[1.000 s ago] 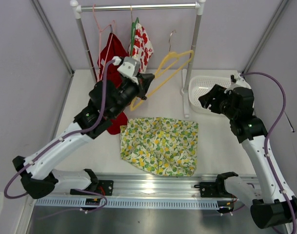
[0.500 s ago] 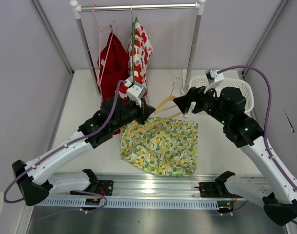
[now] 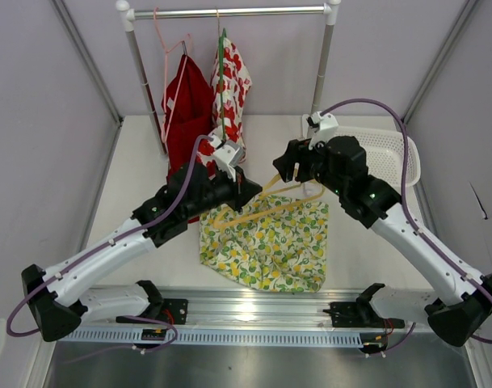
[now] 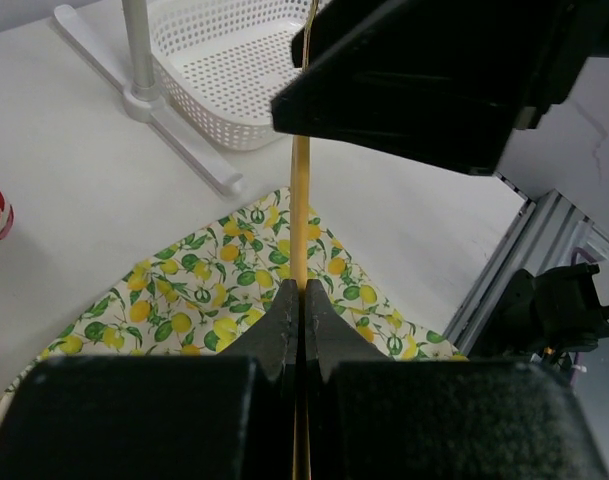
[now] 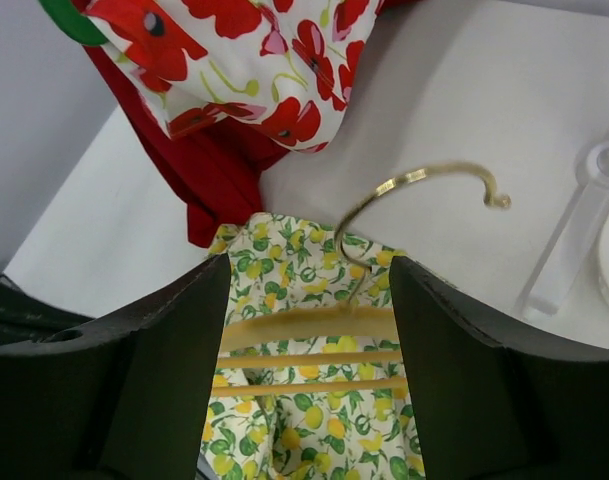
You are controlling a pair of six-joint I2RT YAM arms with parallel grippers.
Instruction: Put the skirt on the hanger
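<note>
Next, my left gripper takes the wood closer to the hook (image 4: 300,165) before lowering the hanger to the skirt, as it now holds a part well away from the hook.
The lemon-print skirt (image 3: 266,241) lies flat on the table in front of the arms. My left gripper (image 3: 247,189) is shut on the yellow-tan hanger (image 3: 271,201) and holds it above the skirt's far edge. In the left wrist view the hanger's bar (image 4: 300,215) runs straight out from between the closed fingertips. My right gripper (image 3: 282,167) is open; its two fingers stand either side of the hanger's top (image 5: 309,326), apart from it. The metal hook (image 5: 414,185) points away over the skirt (image 5: 314,420).
A clothes rail (image 3: 229,11) at the back carries a red garment (image 3: 183,109) on a pink hanger and a white red-flowered garment (image 3: 236,77) on a green hanger. A white basket (image 3: 391,153) sits at back right, next to the rail's right post (image 3: 320,73).
The hanger, already off the rail in my left gripper, has been brought down and forward over the skirt. My right arm has swung left from the basket, and its open gripper is now around the hanger's top.
</note>
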